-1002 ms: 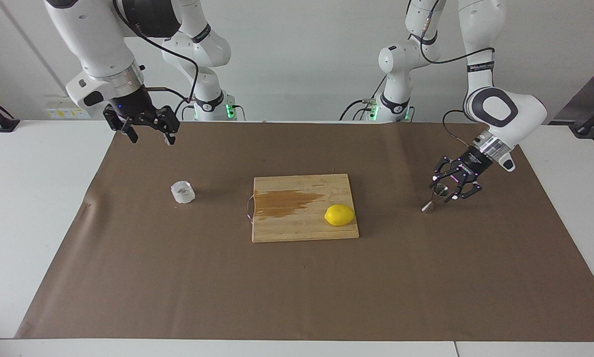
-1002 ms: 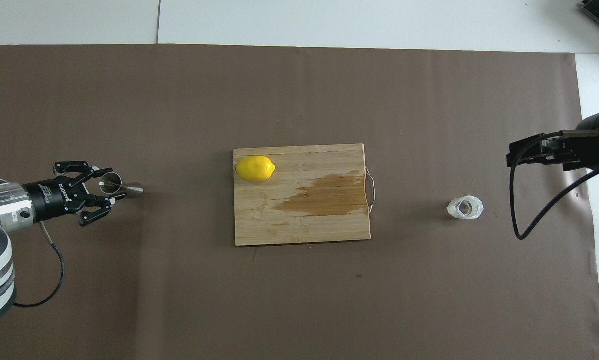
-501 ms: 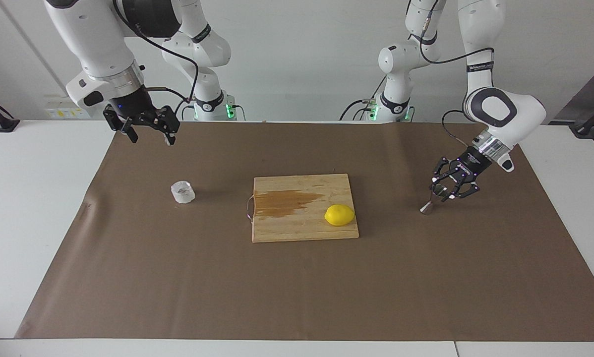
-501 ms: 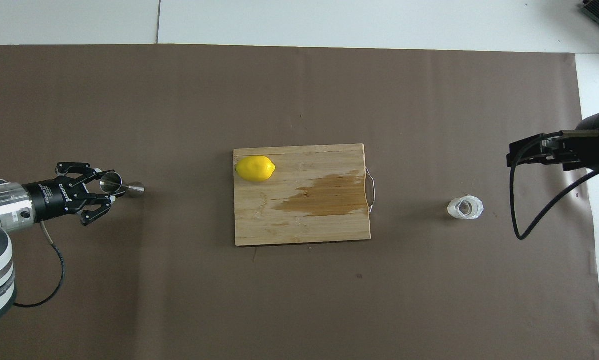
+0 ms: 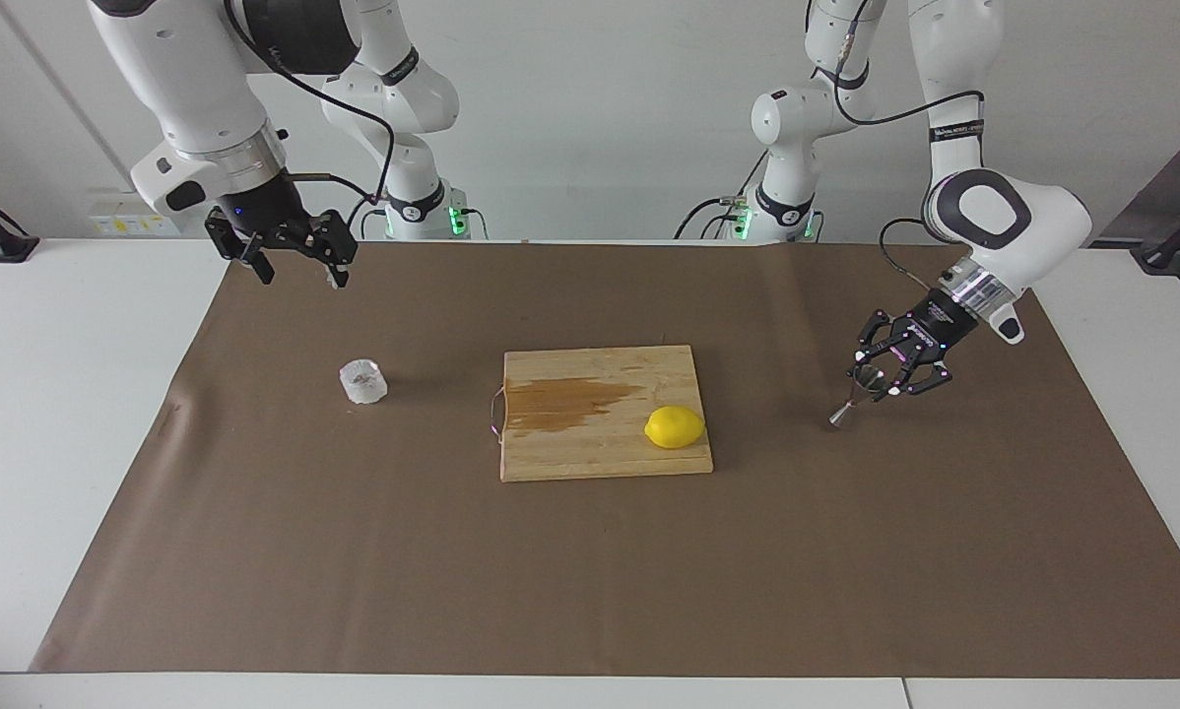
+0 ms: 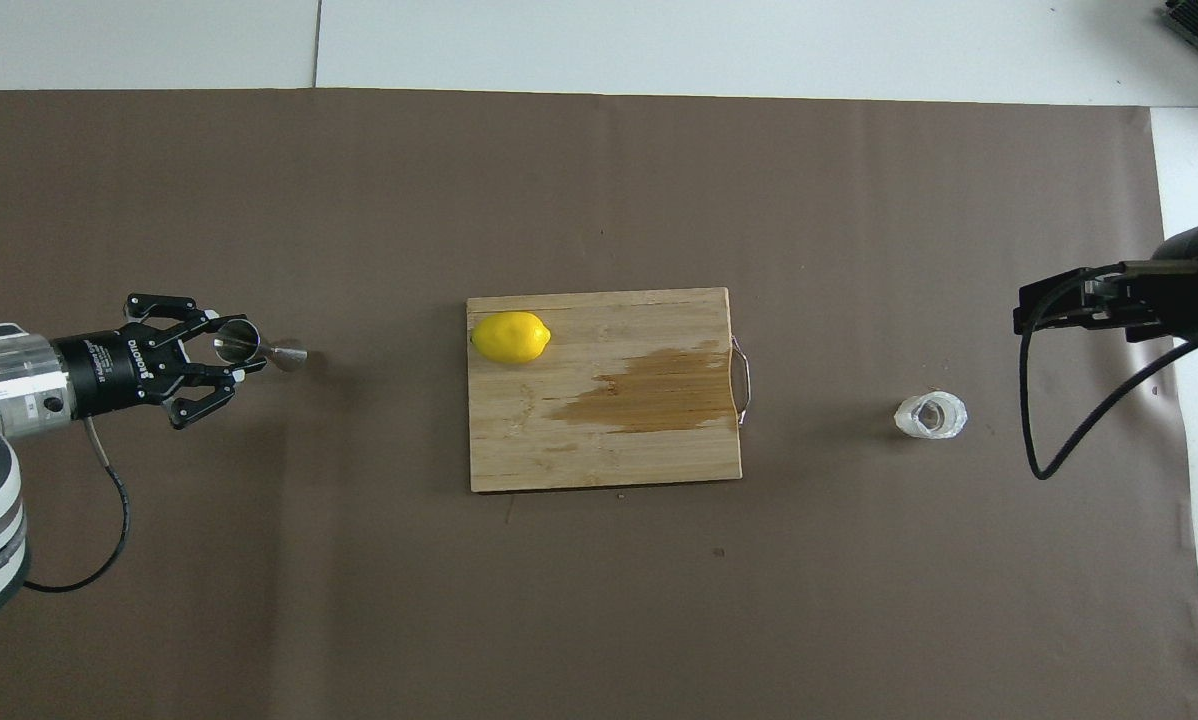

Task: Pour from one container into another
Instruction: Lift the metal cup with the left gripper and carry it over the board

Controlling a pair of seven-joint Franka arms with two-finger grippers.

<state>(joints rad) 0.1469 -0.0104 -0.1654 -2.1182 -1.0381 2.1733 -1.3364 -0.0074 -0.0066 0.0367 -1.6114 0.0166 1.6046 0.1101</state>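
Next, my left gripper lets go of the steel jigger on the dark wet stain (image 6: 696, 404) near the cutting board's metal handle.
The clear faceted glass tumbler (image 5: 363, 382) (image 6: 930, 416) stands upright on the brown paper toward the right arm's end of the table. The steel jigger (image 5: 852, 402) (image 6: 264, 349) is tilted, low over the paper at the left arm's end. Its free cone points toward the cutting board. My left gripper (image 5: 871, 375) (image 6: 233, 346) is shut on the jigger's other cone. My right gripper (image 5: 299, 268) (image 6: 1021, 315) hangs open and empty over the paper, above and apart from the tumbler.
A wooden cutting board (image 5: 600, 458) (image 6: 599, 460) with a dark wet stain lies in the middle of the paper. A yellow lemon (image 5: 675, 427) (image 6: 510, 337) rests on the board's corner toward the left arm's end. White table (image 5: 78, 414) borders the paper.
My left gripper closed on the jigger and then carried it, tilted, a little toward the cutting board. The right arm waits unmoved.
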